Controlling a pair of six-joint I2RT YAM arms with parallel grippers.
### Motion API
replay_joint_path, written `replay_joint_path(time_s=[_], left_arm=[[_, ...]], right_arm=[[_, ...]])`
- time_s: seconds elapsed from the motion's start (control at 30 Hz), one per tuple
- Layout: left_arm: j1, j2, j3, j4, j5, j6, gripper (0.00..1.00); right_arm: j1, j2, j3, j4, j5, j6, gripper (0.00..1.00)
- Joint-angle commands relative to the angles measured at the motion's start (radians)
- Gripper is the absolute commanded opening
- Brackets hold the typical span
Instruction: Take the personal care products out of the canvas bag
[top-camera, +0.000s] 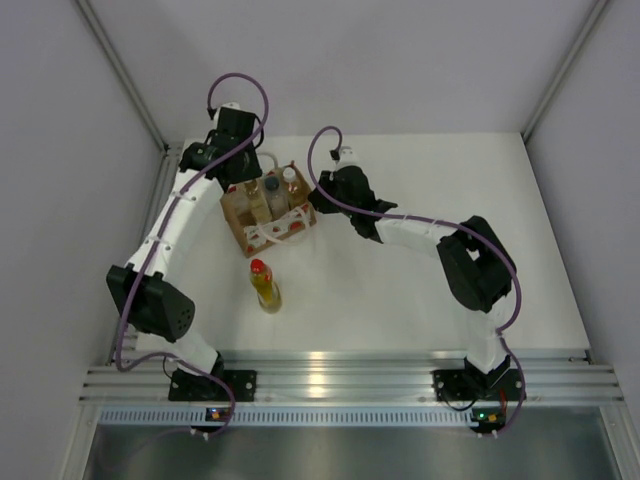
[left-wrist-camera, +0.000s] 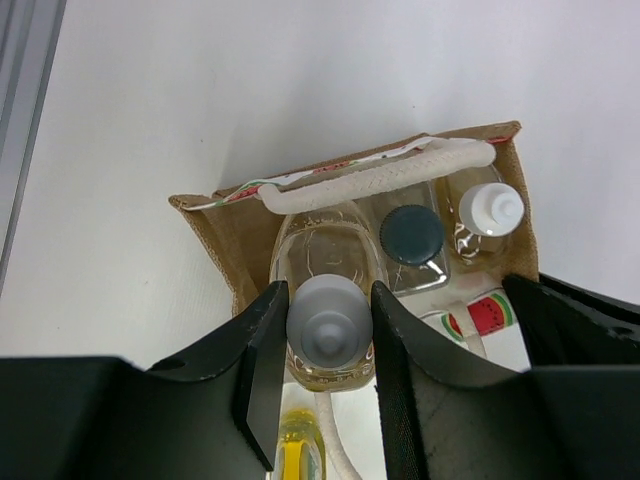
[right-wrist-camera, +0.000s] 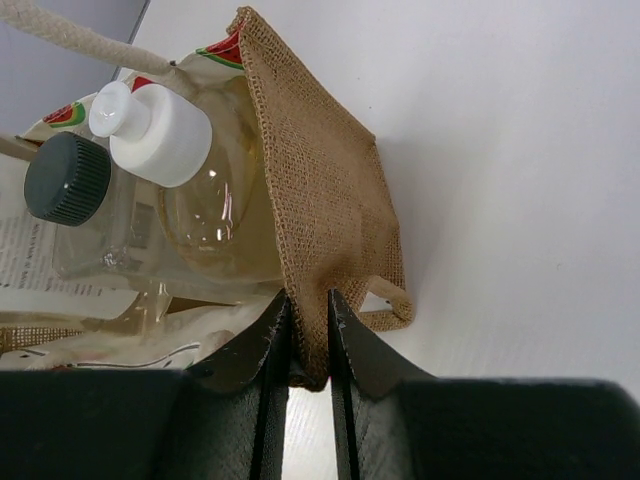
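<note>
My left gripper will let go of the white-capped bottle beside the red-capped bottle, on the open table (top-camera: 367, 322) near the metal rail.
The canvas bag (top-camera: 268, 222) stands at the back left of the table. My left gripper (top-camera: 247, 187) is over its left end, fingers shut on the cap of a white-capped bottle (left-wrist-camera: 328, 330) that stands at the bag's mouth. The dark-capped squarish bottle (left-wrist-camera: 411, 233) and the other white-capped bottle (left-wrist-camera: 492, 208) are inside the bag. My right gripper (right-wrist-camera: 309, 300) is shut on the bag's brown side wall (right-wrist-camera: 320, 180) at its right end (top-camera: 316, 203). The red-capped bottle (top-camera: 264, 283) is out on the table in front of the bag.
The bag's white rope handle (left-wrist-camera: 380, 180) lies across its mouth beside the held bottle. Grey walls enclose the table on the left, back and right. A metal rail (top-camera: 340, 375) runs along the near edge.
</note>
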Motion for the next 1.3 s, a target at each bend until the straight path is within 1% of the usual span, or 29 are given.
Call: replay_joint_path(time_s=[0.0,0.27,0.5,0.63,0.67,0.77,0.83,0.93,0.97,1.0,1.03,1.07,1.1,1.17,1.27], left_arm=[[0.002,-0.103,0.096,0.032,0.026,0.017,0.0],[0.001,-0.212,0.2,-0.027,0.17,0.02,0.0],[0.001,-0.292,0.22,-0.028,0.301,0.012,0.0],[0.001,-0.325,0.205,-0.03,0.461,0.007,0.0],[-0.001,-0.332,0.197,-0.028,0.521,0.004,0.0],[-0.013,-0.356,0.17,-0.028,0.624,0.004,0.0],[-0.03,-0.374,0.145,-0.028,0.66,0.007,0.0],[-0.105,-0.4,0.105,-0.028,0.623,0.024,0.0],[-0.158,-0.408,0.069,-0.028,0.594,0.026,0.0],[-0.191,-0.414,0.047,-0.028,0.519,0.027,0.0],[-0.221,-0.422,0.029,-0.028,0.473,0.033,0.0],[-0.294,-0.422,-0.007,-0.027,0.427,0.038,0.0],[-0.33,-0.424,-0.025,-0.025,0.326,0.037,0.0],[-0.395,-0.431,-0.076,-0.024,0.263,0.015,0.0],[-0.442,-0.462,-0.133,-0.011,0.166,-0.013,0.0]], right_arm=[[0.004,-0.004,-0.003,-0.082,0.009,0.0,0.03],[0.004,-0.005,-0.001,-0.091,0.02,-0.003,0.02],[0.002,-0.007,0.008,-0.1,0.018,0.0,0.03],[0.002,-0.005,0.019,-0.108,0.019,-0.001,0.02],[0.002,-0.007,0.02,-0.109,0.018,0.0,0.03],[0.002,-0.007,0.023,-0.114,0.022,-0.001,0.03],[0.002,-0.005,0.025,-0.117,0.02,-0.001,0.03],[0.002,-0.007,0.029,-0.12,0.02,-0.003,0.03],[0.004,-0.008,0.029,-0.122,0.02,-0.003,0.03],[0.004,-0.008,0.031,-0.123,0.02,-0.001,0.03],[0.005,-0.01,0.032,-0.125,0.022,-0.001,0.03],[0.004,-0.01,0.034,-0.128,0.022,-0.004,0.03],[0.005,-0.011,0.037,-0.131,0.025,-0.006,0.03],[0.004,-0.011,0.042,-0.14,0.026,-0.01,0.03],[0.004,-0.013,0.043,-0.145,0.028,-0.015,0.03]])
